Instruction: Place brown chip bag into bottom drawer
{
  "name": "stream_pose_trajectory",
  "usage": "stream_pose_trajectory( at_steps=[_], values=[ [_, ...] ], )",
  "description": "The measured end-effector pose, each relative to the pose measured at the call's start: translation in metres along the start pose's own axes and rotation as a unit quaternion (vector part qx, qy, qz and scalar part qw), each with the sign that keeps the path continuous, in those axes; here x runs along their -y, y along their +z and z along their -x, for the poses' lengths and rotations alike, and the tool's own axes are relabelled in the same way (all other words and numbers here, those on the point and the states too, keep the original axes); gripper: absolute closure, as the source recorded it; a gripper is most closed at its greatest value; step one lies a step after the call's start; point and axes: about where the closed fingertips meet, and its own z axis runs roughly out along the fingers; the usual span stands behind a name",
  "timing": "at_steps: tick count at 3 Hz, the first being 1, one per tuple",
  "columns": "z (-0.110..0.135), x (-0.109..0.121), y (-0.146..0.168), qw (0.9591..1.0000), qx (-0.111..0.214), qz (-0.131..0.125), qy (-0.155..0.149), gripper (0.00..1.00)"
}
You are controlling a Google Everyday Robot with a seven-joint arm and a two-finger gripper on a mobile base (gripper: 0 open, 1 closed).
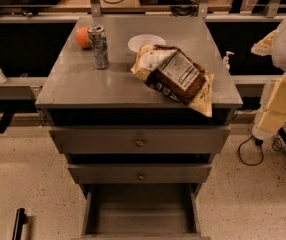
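The robot's gripper will next move to the brown chip bag and close on the middle of its far long side (192, 63), between the bag's two ends.
The brown chip bag (175, 76) lies flat on the grey cabinet top (83, 89), right of centre, its white nutrition label facing up. One cream corner hangs over the front edge. The bottom drawer (140, 209) is pulled open below it, and its grey inside shows nothing in it. White and cream segments of my arm (283, 84) show at the right edge, beside the cabinet and level with its top. My gripper's open fingers are in view there.
A white bowl (146, 43) sits just behind the bag. A drink can (99, 46) and an orange (83, 36) stand at the back left of the top. Two upper drawers with knobs (140, 142) are above the open drawer. Cables (250, 154) lie on the floor at the right.
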Motion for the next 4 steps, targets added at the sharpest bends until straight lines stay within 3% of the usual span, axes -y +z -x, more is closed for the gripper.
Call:
stream_pose_trajectory(
  at_steps=[1, 2, 3, 4],
  values=[
    [0.000, 0.000, 0.000, 1.0000, 0.000, 0.000, 0.000, 0.00],
    [0.013, 0.010, 0.003, 0.9997, 0.021, -0.008, -0.012, 0.00],
    [0.046, 0.047, 0.016, 0.9965, 0.070, -0.030, -0.034, 0.00],
    [0.086, 0.097, 0.035, 0.9899, 0.125, -0.057, -0.036, 0.00]
  ],
)
